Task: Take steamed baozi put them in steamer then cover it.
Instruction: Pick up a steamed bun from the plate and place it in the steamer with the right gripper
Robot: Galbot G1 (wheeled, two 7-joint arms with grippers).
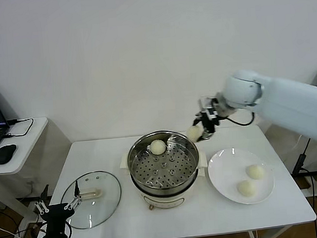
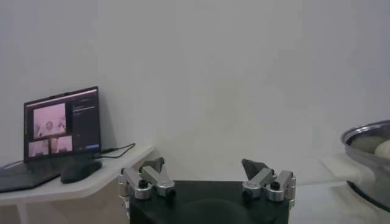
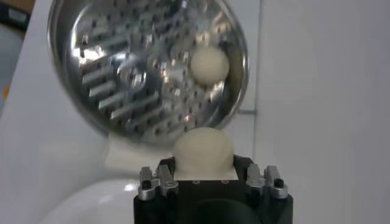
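Note:
I should use my right gripper to set the baozi, now held beside the steamer's rim, down on the steamer's tray [image 1: 143,162] [image 3: 179,17] between its baozi and the rim nearest the glass cover.
My right gripper [image 1: 198,132] is shut on a cream-white baozi [image 1: 194,132] and holds it in the air just right of the steamer's far right rim; that bun also shows between its jaws in the right wrist view [image 3: 203,149]. The steel steamer [image 1: 164,163] stands at mid-table with one baozi [image 1: 158,147] on its perforated tray at the far side, also seen in the right wrist view [image 3: 209,64]. Two baozi [image 1: 254,171] [image 1: 246,188] lie on the white plate [image 1: 223,169]. The glass cover [image 1: 91,198] lies flat at the table's front left. My left gripper [image 1: 58,204] is open, parked beside it.
A side table at the left holds a laptop [image 2: 62,125] and a black mouse [image 1: 4,154]. The white wall runs close behind the table's far edge. The steamer's rim [image 2: 368,143] shows at the edge of the left wrist view.

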